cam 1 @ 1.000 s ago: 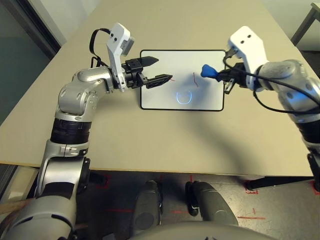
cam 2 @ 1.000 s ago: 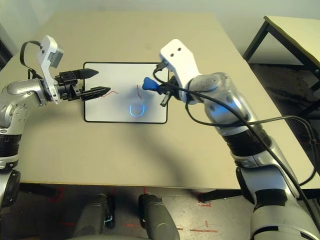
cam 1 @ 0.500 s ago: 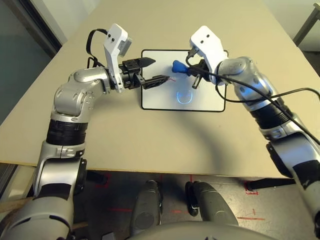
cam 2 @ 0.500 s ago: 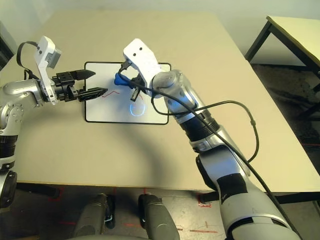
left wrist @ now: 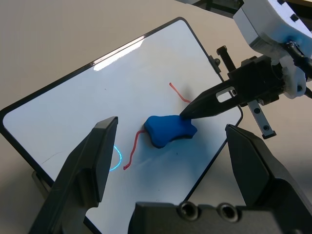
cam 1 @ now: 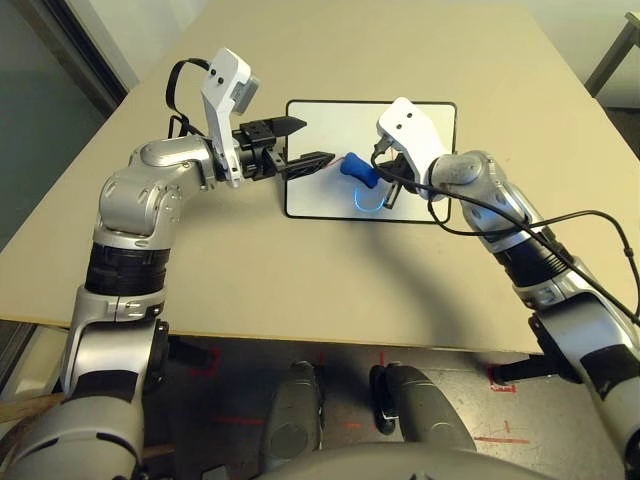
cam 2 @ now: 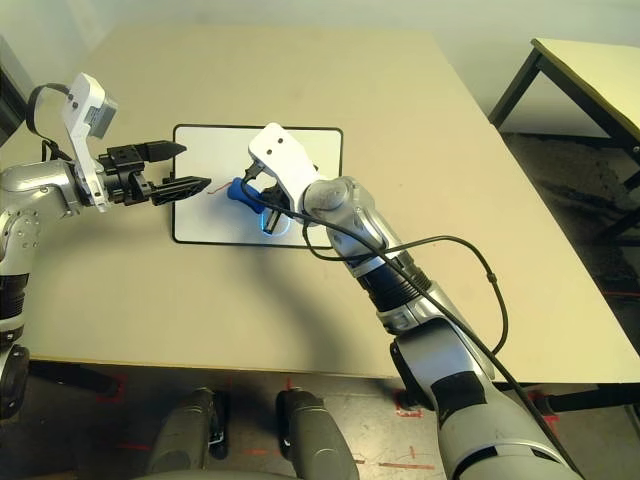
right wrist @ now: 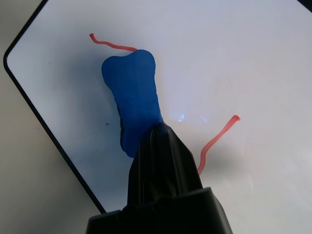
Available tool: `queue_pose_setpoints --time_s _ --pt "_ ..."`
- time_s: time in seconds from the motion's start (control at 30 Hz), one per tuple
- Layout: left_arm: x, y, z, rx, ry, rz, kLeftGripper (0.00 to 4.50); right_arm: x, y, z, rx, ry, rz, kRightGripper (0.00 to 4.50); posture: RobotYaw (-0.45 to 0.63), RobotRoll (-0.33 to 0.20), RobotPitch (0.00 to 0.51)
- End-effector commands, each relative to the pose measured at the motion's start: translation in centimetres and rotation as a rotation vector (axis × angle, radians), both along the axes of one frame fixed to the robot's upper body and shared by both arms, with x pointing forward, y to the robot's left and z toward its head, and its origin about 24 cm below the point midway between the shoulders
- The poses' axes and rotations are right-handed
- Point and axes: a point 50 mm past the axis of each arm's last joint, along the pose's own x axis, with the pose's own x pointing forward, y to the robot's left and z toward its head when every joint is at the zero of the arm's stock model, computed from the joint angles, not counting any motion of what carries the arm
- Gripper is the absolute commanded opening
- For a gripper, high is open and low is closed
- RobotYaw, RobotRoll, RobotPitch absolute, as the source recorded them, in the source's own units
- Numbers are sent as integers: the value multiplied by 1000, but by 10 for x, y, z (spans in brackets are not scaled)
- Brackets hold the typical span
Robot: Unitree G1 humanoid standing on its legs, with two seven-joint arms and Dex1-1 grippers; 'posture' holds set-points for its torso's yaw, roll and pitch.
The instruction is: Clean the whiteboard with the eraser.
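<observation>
I should set the blue eraser down with my right gripper on the tan table [cam 1: 513,218] beside the near corner of the whiteboard, on that gripper's side.
The whiteboard [cam 1: 425,140] lies flat on the tan table, with thin red strokes [left wrist: 178,92] drawn on it and a blue arc [cam 1: 372,205] of light reflected in it. My right gripper [cam 1: 381,181] is shut on the blue eraser [cam 1: 357,168], holding it just above the board's left half between two red strokes; the eraser [right wrist: 132,90] sticks out past the black fingertips [right wrist: 161,146]. My left gripper [cam 1: 318,140] hovers open above the board's left edge with nothing between its fingers [left wrist: 92,165], just left of the eraser [left wrist: 168,129].
The table [cam 1: 300,280] has bare room in front of the board and on both sides. A second table [cam 2: 590,70] stands off to the right across a gap of floor. The near table edge runs just before my body.
My right arm has swept the eraser leftward across the board, from its right edge to its left half. The left gripper has hardly moved.
</observation>
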Motion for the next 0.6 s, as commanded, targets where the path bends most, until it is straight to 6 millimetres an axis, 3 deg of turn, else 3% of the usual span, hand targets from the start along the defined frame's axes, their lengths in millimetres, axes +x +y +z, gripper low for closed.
queue_pose_setpoints --time_s 0.03,0.3,0.6 --pt "-1 -2 -1 -3 7 -14 4500 3 -12 2 -1 15 -62 2 -4 0 120" --pt "-1 -1 -2 -1 10 -17 4500 -12 -20 22 50 14 -82 2 -13 0 115" --pt "1 -4 -3 0 16 -29 4500 -29 -46 41 87 18 -174 2 -39 0 113"
